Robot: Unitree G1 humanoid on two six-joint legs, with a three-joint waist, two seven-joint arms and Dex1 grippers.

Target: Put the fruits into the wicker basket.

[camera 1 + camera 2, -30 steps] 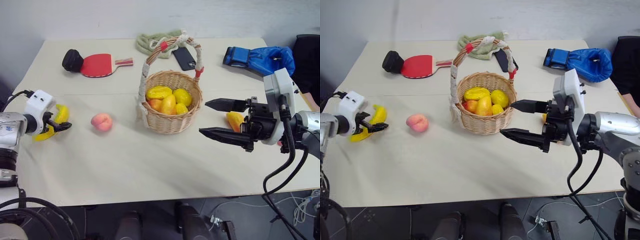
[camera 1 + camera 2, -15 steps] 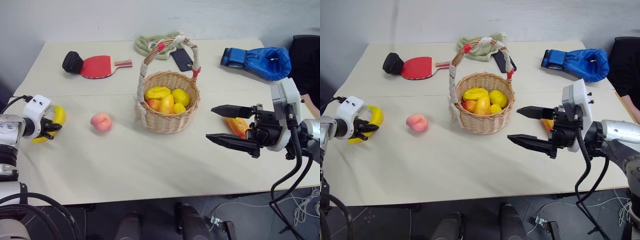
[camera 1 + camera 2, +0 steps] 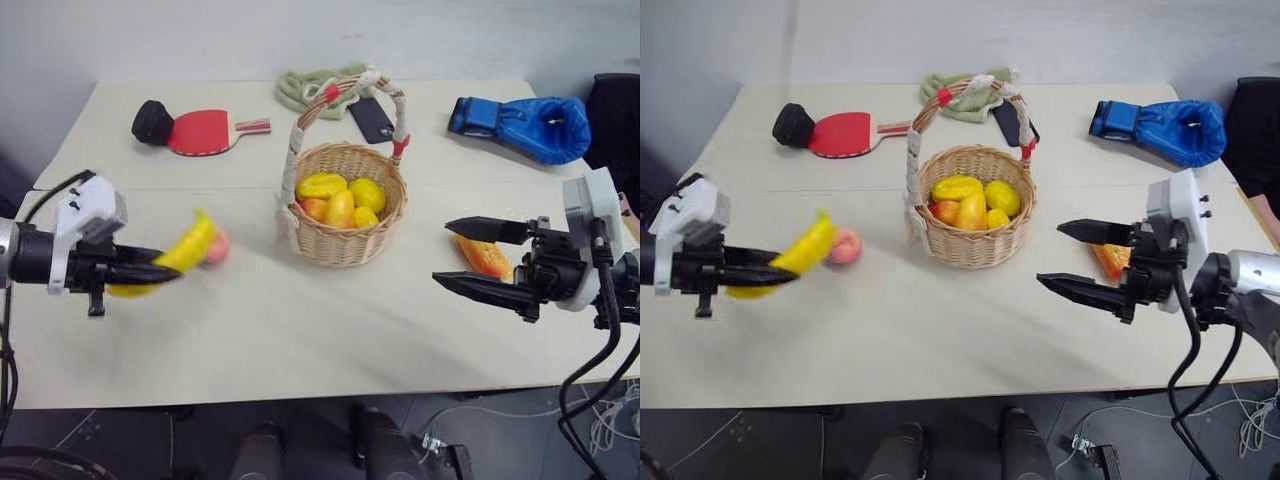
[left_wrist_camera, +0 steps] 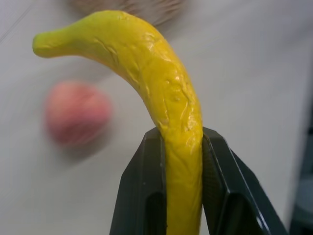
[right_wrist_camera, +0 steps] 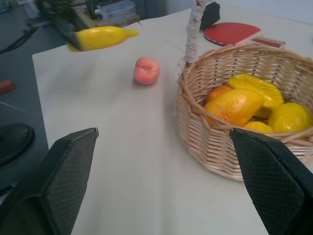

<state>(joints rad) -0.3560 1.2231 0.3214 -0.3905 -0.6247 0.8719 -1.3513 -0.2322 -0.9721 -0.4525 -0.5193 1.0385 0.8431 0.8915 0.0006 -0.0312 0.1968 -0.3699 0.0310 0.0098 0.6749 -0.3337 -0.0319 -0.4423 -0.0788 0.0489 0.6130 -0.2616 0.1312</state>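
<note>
Next, my left gripper lets go of the banana across the near rim of the wicker basket [image 3: 345, 221], leaning on the yellow fruits.
My left gripper [image 3: 163, 272] is shut on the lower end of a long yellow banana [image 3: 187, 249] and holds it clear of the table, left of the wicker basket [image 3: 345, 246]. The left wrist view shows the banana [image 4: 166, 83] pinched between both black fingers. A pink-orange peach [image 3: 846, 244] lies on the table just behind the banana's tip. Several yellow and orange fruits [image 3: 340, 196] lie inside the basket. My right gripper [image 3: 445, 252] is open in the air to the basket's right. Behind its fingers, an elongated orange fruit [image 3: 487, 257] lies on the table.
At the back of the table lie a red table tennis paddle [image 3: 196, 130], a black lump [image 3: 152, 120], a green cloth [image 3: 303, 85], a dark phone [image 3: 372, 118] and a blue boxing glove [image 3: 520, 122]. The basket's tall handle [image 3: 352, 83] arches over its opening.
My left gripper shut on the banana, lifted it off the table and carried it right toward the peach. The right gripper drifted slightly right, still open.
</note>
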